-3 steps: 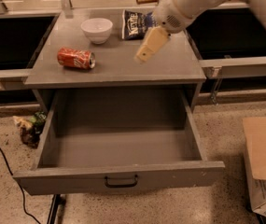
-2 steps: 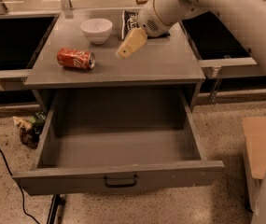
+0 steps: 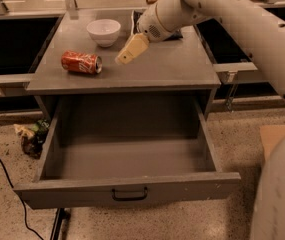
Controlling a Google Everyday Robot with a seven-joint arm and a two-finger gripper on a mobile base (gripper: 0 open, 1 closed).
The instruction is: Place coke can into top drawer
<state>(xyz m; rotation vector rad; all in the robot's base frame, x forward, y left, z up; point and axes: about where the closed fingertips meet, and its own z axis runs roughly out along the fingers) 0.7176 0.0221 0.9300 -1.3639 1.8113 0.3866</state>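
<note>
My gripper should move next to the coke can's silver end (image 3: 96,66), the one closest to my fingers, and close there.
The coke can (image 3: 81,62) lies on its side on the left of the grey cabinet top (image 3: 172,69), silver end facing right. The top drawer (image 3: 127,190) is pulled wide open below, its inside bare, with the black bar handle (image 3: 130,194) on its front panel. My gripper (image 3: 122,57) hangs over the cabinet top, a little to the right of the can and apart from it, its cream fingers pointing down-left toward the can. It holds nothing that I can see.
A white bowl (image 3: 104,32) stands at the back of the cabinet top, behind the can. A dark snack bag (image 3: 137,18) lies behind my wrist, mostly hidden. Crumpled litter (image 3: 30,135) lies on the floor at left, a cardboard box (image 3: 274,136) at right.
My arm has swung left across the cabinet top, bringing the gripper from the right side to just right of the can. The can, bowl and drawer have not moved.
</note>
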